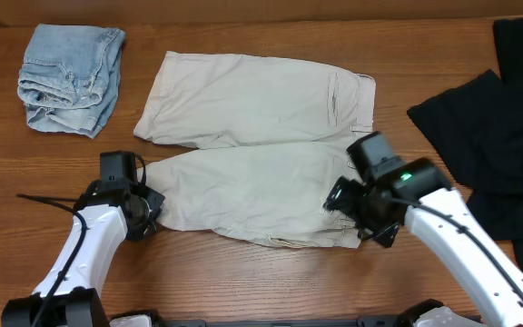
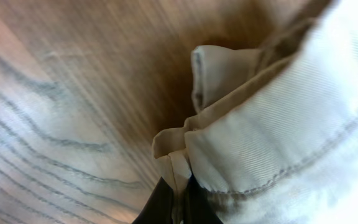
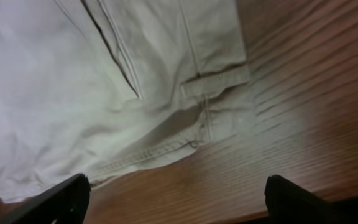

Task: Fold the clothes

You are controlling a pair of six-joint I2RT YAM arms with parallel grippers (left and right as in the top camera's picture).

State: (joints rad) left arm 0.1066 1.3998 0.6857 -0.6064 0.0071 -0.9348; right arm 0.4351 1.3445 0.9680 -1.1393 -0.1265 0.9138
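Note:
The beige shorts have a near waistband corner (image 1: 350, 242) (image 3: 215, 127) just beyond the belt loop, and my right gripper will grab them there next.
Beige shorts (image 1: 252, 145) lie spread flat in the middle of the wooden table, waistband to the right, legs to the left. My left gripper (image 1: 149, 211) is at the hem of the near leg; in the left wrist view its jaws (image 2: 178, 205) are shut on a fold of the beige hem (image 2: 272, 143). My right gripper (image 1: 352, 216) hovers over the near waistband corner; in the right wrist view its fingers (image 3: 176, 199) are wide open, with the waistband and belt loop (image 3: 213, 81) just beyond them and bare wood between.
A folded pile of light blue jeans (image 1: 69, 77) sits at the back left. Black clothes (image 1: 502, 127) lie heaped at the right edge. A black cable (image 1: 48, 203) trails from the left arm.

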